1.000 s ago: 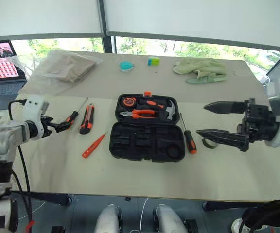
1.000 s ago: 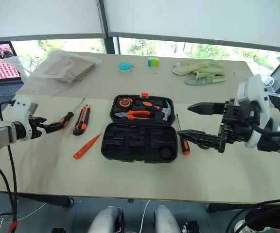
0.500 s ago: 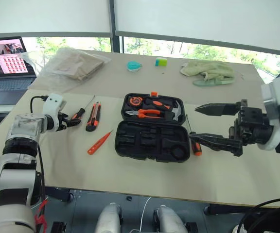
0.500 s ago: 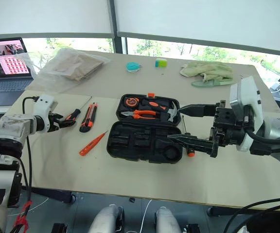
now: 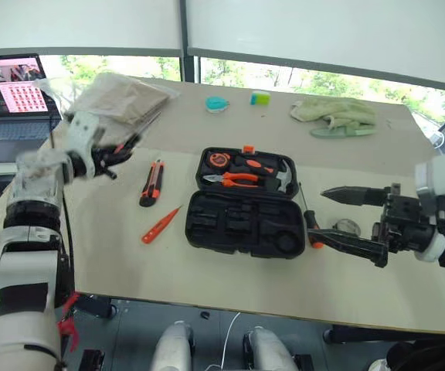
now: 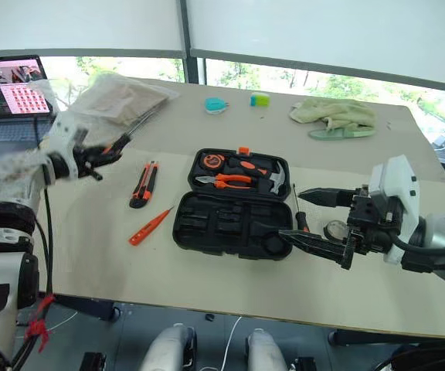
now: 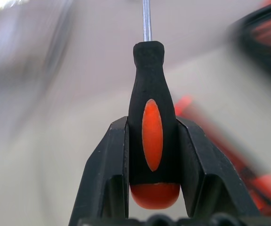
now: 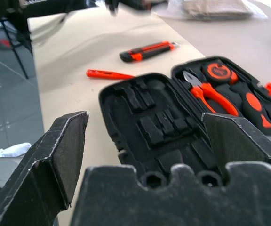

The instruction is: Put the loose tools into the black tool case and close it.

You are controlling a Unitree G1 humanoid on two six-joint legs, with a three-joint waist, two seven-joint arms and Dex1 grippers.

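I should release the screwdriver from my left gripper in the slot (image 5: pixel 236 201) along the hinge of the case's near half.
My left gripper (image 5: pixel 113 152) is shut on an orange-and-black screwdriver (image 7: pixel 152 136), held in the air over the table's left side, its shaft pointing away. The black tool case (image 5: pixel 242 224) lies open mid-table, its near half's slots bare, with pliers (image 5: pixel 240 178), a hammer and a tape measure in the far half. A utility knife (image 5: pixel 151 182) and a slim orange tester screwdriver (image 5: pixel 161 225) lie left of the case. A second screwdriver (image 5: pixel 309 220) and a tape roll (image 6: pixel 334 229) lie to its right. My right gripper (image 5: pixel 316 214) hovers open there, around nothing.
A laptop (image 5: pixel 10 93) and a clear bag (image 5: pixel 118 97) sit at the back left. A teal object (image 5: pixel 217 103), a small green block (image 5: pixel 260 97) and a green cloth (image 5: pixel 334 112) lie along the far side. The table's front edge (image 5: pixel 230 297) is close.
My left gripper closed on the screwdriver and lifted it off the table, up and toward the far side. My right gripper sank a little, still open.
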